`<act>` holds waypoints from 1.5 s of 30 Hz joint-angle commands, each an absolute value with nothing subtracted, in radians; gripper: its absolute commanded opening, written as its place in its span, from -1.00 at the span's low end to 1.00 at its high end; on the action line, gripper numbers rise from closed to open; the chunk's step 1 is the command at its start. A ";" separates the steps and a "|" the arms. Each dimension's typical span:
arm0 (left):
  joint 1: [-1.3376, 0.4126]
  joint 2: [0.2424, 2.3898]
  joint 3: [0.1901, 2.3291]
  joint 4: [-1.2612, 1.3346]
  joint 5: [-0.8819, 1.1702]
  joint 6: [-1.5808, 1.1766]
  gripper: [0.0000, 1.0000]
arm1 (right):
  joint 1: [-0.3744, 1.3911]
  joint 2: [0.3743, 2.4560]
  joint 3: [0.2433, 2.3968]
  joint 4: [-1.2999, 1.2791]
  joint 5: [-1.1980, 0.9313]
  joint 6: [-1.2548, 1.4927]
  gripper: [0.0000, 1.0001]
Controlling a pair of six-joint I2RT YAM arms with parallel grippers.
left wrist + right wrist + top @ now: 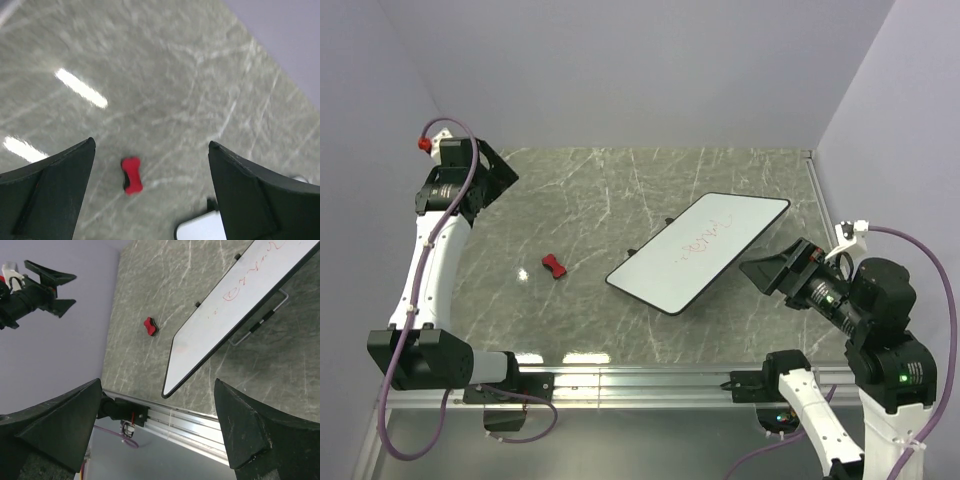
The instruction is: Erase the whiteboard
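Note:
Next, my right gripper grasps the whiteboard by the middle of its long edge (733,258) (272,295) that is nearest to that gripper, beside the reddish writing.
The whiteboard (700,250) lies tilted on the grey marbled table, right of centre, with faint reddish writing on it. It also shows in the right wrist view (235,310), and one corner shows in the left wrist view (200,229). The small red bow-shaped eraser (555,267) lies left of the board, apart from it; it shows in the left wrist view (132,175) and the right wrist view (151,326). My left gripper (498,170) is open and empty, raised at the far left. My right gripper (765,272) is open and empty, just right of the board's near edge.
A metal rail (650,380) runs along the table's near edge, with both arm bases on it. Another rail (817,195) lines the right edge. Lilac walls close in the back and both sides. A wire stand (260,322) shows under the board.

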State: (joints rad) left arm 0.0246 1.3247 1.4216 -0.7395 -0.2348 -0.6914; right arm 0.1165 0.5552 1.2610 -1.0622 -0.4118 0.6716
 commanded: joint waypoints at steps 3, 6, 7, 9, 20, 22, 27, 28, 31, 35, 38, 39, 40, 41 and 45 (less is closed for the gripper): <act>0.025 1.293 1.416 -0.799 -0.031 -0.672 0.99 | 0.126 0.511 1.281 -1.057 -0.382 0.657 0.99; 0.008 1.252 1.396 -0.799 -0.031 -0.664 0.99 | 0.126 0.482 1.275 -1.077 -0.362 0.661 0.99; 0.005 1.253 1.394 -0.811 -0.032 -0.654 0.99 | 0.126 0.474 1.272 -1.087 -0.357 0.664 0.99; -0.038 1.261 1.382 -0.824 -0.046 -0.632 0.99 | 0.126 0.448 1.255 -1.098 -0.347 0.676 0.99; -0.190 1.535 1.249 -0.871 -0.256 -0.753 0.92 | 0.126 0.431 1.279 -1.124 -0.272 0.701 0.99; -0.216 1.555 1.229 -0.847 -0.261 -0.793 0.89 | 0.126 0.480 1.322 -1.163 -0.246 0.698 0.99; -0.226 1.679 1.207 -0.790 -0.278 -0.844 0.80 | 0.127 0.503 1.299 -1.163 -0.232 0.690 0.99; -0.225 1.692 1.198 -0.772 -0.247 -0.845 0.79 | 0.126 0.509 1.304 -1.164 -0.219 0.690 1.00; -0.227 1.726 1.183 -0.730 -0.218 -0.859 0.75 | 0.127 0.518 1.302 -1.154 -0.206 0.696 0.99; -0.232 1.759 1.175 -0.723 -0.232 -0.873 0.67 | 0.126 0.540 1.285 -1.158 -0.192 0.693 0.99; -0.235 1.761 1.160 -0.730 -0.227 -0.888 0.60 | 0.126 0.551 1.282 -1.155 -0.187 0.692 0.99; -0.238 1.747 1.155 -0.730 -0.226 -0.902 0.59 | 0.126 0.557 1.282 -1.154 -0.186 0.689 0.99; -0.248 1.738 1.140 -0.724 -0.222 -0.903 0.58 | 0.126 0.560 1.282 -1.151 -0.186 0.686 0.99; -0.255 1.730 1.134 -0.730 -0.221 -0.908 0.57 | 0.126 0.564 1.281 -1.150 -0.184 0.681 0.99; -0.298 1.707 1.134 -0.752 -0.236 -0.934 0.48 | 0.126 0.581 1.266 -1.132 -0.186 0.672 0.99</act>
State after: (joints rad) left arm -0.2672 1.7622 1.1343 -0.7456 -0.2302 -0.8982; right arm 0.1204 0.5617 1.2793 -1.1683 -0.2008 0.6895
